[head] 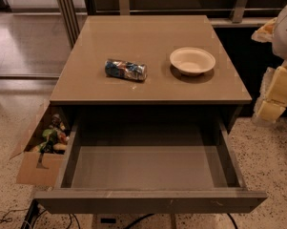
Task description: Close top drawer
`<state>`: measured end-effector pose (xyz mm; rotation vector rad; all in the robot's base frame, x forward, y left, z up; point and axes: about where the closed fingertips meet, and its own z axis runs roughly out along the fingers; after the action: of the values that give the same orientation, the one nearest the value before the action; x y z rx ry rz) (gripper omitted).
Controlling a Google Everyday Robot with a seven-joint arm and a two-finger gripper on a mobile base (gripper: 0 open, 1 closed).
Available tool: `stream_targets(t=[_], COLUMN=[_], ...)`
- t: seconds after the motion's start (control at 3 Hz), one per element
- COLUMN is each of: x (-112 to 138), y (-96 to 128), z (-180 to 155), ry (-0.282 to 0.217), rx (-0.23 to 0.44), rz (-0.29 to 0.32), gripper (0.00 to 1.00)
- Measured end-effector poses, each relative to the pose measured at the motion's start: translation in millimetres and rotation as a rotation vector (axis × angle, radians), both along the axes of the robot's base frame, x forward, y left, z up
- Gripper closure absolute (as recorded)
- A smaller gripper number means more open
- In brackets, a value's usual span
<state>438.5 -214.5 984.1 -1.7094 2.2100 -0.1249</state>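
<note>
The gripper next descends to the top drawer's front (230,198), by its nearest corner, to close.
The top drawer (150,200) is a wide grey-taupe drawer with a plain flat front. It stands pulled far out of the cabinet toward me, and its inside (143,168) holds nothing. The fronts beneath it are hidden by it. My gripper (275,92), cream and yellow, is at the right edge of the view, beside the cabinet's right side. It is above and to the right of the drawer's right wall and apart from it. It holds nothing that I can see.
On the cabinet top (86,85) are a can (126,69) lying on its side and a white bowl (192,60). An open cardboard box (35,168) with several items stands on the floor against the cabinet's left side. Cables (9,218) run at the lower left. A railing stands behind.
</note>
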Motion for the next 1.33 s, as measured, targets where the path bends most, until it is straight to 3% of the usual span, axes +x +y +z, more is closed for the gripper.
stream_targets(t=[0.33,1.0,1.33], x=[0.0,-28.5,-43.0], y=[0.0,8.9,14.9], z=[0.0,-24.3,-72.5], ry=[0.000,-0.010,-0.030], rx=[0.000,0.049,0.120], rz=[0.000,0.000,-0.020], gripper=[0.00,0.00,0.15])
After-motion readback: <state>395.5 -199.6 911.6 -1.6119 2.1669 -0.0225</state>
